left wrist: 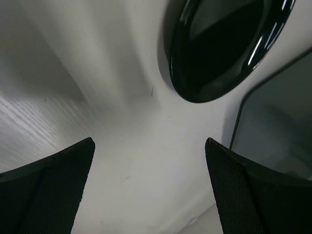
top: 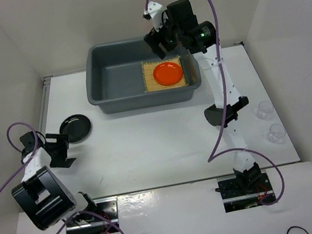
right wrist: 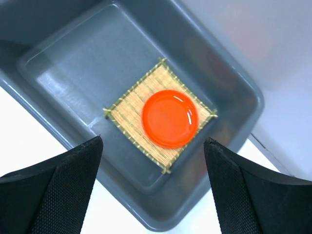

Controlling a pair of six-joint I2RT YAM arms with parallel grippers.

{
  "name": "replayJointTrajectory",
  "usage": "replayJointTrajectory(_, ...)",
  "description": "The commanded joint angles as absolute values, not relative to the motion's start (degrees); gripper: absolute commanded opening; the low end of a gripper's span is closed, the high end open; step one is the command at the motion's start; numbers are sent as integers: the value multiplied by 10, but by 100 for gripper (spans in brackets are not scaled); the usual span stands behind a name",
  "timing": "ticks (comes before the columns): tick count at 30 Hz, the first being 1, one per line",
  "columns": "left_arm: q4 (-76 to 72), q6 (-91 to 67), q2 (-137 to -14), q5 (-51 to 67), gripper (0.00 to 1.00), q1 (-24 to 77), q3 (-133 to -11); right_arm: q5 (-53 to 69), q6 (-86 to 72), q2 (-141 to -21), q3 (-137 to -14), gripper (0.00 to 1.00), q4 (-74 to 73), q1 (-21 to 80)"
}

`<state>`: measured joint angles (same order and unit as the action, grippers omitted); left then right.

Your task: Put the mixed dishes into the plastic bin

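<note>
Next, I will move my left gripper to the black plate's near-side rim (top: 70,142) (left wrist: 194,100), which faces away from the grey plastic bin, and close it there.
The grey plastic bin (top: 96,85) stands at the back middle of the table. Inside it, at the right end, the tan bamboo mat (top: 152,83) lies flat with the orange plate (top: 168,73) on top. My right gripper (top: 155,44) hovers open and empty above the bin; its view shows the orange plate (right wrist: 170,118) on the mat (right wrist: 129,113) in the bin (right wrist: 78,73). The black plate (top: 75,127) sits on the table at the left. My left gripper (top: 65,149) is open and empty just short of it (left wrist: 219,48). Two clear cups (top: 265,110) (top: 276,132) stand at the right.
White walls enclose the table on the left, back and right. A metal strip runs along the table's left edge (top: 45,102). The right arm's elbow (top: 222,113) hangs over the table between the bin and the cups.
</note>
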<state>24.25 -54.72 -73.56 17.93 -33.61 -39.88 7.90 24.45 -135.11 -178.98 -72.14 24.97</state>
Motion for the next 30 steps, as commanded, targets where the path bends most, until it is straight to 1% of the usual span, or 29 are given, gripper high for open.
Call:
replayJointTrajectory(1,137,-575,-759,214,100,-363,-386,49,229,-1339,-1793,89,-745,251)
replayJointTrajectory(4,73,-575,-786,230,97,-381,-367,41,223,-1323,-1793,92,-745,257)
replayJointTrajectory(8,12,-594,-840,230,89,-381,-361,13,212,-1311,-1793,93,-745,257)
replayJointTrajectory(9,-15,-594,-852,230,84,-381,-361,-1,212,-1311,-1793,93,-745,257)
replayJointTrajectory(12,-84,-594,-904,255,80,-381,-356,-13,207,-1299,-1793,93,-745,257)
replayJointTrajectory(13,-101,-594,-917,264,75,-381,-356,-21,207,-1299,-1793,94,-745,257)
replayJointTrajectory(14,-119,-594,-942,273,72,-381,-356,-21,200,-1293,-1793,94,-745,257)
replayJointTrajectory(16,-141,-594,-966,285,71,-381,-372,-35,200,-1293,-1793,94,-745,257)
replayJointTrajectory(18,-141,-587,-1002,297,61,-381,-386,-43,195,-1293,-1793,94,-745,257)
replayJointTrajectory(20,-141,-580,-1027,297,47,-381,-399,-57,195,-1288,-1793,94,-745,257)
replayJointTrajectory(21,-141,-580,-1027,303,26,-381,-405,-57,195,-1288,-1793,94,-745,257)
replayJointTrajectory(22,-141,-580,-1035,303,9,-381,-405,-62,195,-1288,-1793,94,-745,257)
replayJointTrajectory(23,-130,-580,-1035,303,0,-381,-410,-69,195,-1288,-1793,94,-745,257)
replayJointTrajectory(26,-99,-589,-1000,303,0,-381,-427,-76,195,-1288,-1793,94,-745,257)
replayJointTrajectory(27,-92,-618,-985,296,0,-381,-433,-76,195,-1293,-1793,94,-745,257)
replayJointTrajectory(30,-87,-671,-881,275,0,-361,-462,-83,195,-1293,-1793,94,-745,262)
